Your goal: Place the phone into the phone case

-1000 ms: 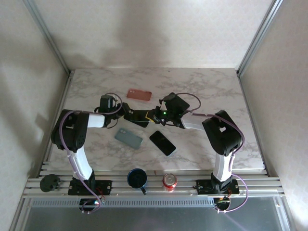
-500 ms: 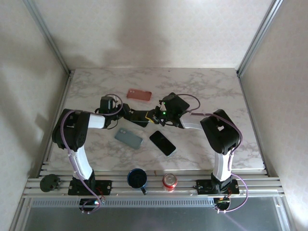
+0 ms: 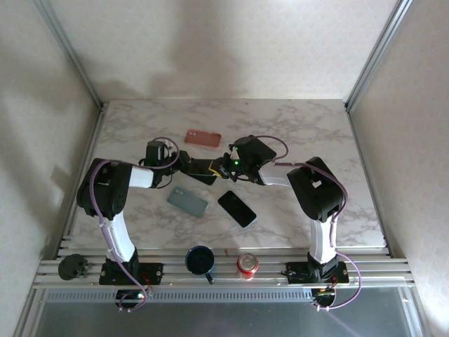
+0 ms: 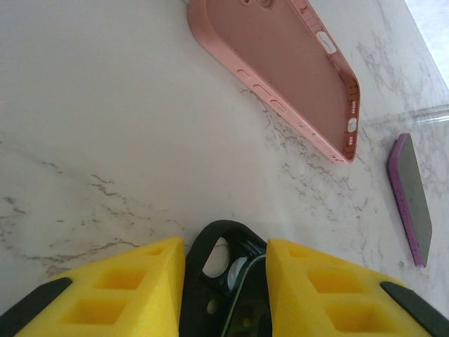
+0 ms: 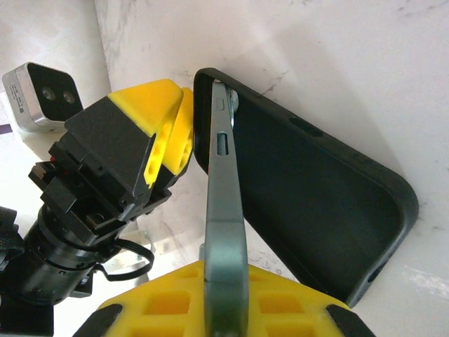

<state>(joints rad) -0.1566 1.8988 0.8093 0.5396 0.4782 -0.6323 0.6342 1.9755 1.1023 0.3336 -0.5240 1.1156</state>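
Next, I release the grey-blue phone from my right gripper inside the black phone case (image 3: 203, 170) (image 5: 291, 193), with the phone's top at the camera-cutout end.
The black phone case (image 5: 309, 189) is gripped at its camera-cutout end, with my left gripper (image 4: 226, 246) shut on it just above the marble. My right gripper (image 5: 224, 274) is shut on the grey-blue phone (image 5: 224, 182), which is seen edge-on. The phone's top corner rests inside the case's cutout end, and the rest tilts out of the case. In the top view the left gripper (image 3: 188, 166) and right gripper (image 3: 226, 168) face each other mid-table with the case (image 3: 205, 173) between them. The left gripper's yellow fingers (image 5: 165, 133) show beyond the case.
A pink case (image 4: 280, 77) lies open side up beyond the grippers, also visible from above (image 3: 203, 137). A purple-edged slab (image 4: 410, 196) lies right of it. Nearer lie a grey-green case (image 3: 187, 201) and a black phone (image 3: 237, 208). A mug (image 3: 200, 260) and a can (image 3: 247, 265) stand at the front rail.
My right gripper has shifted slightly left with the phone, closer to the left gripper and the case. The left gripper holds still.
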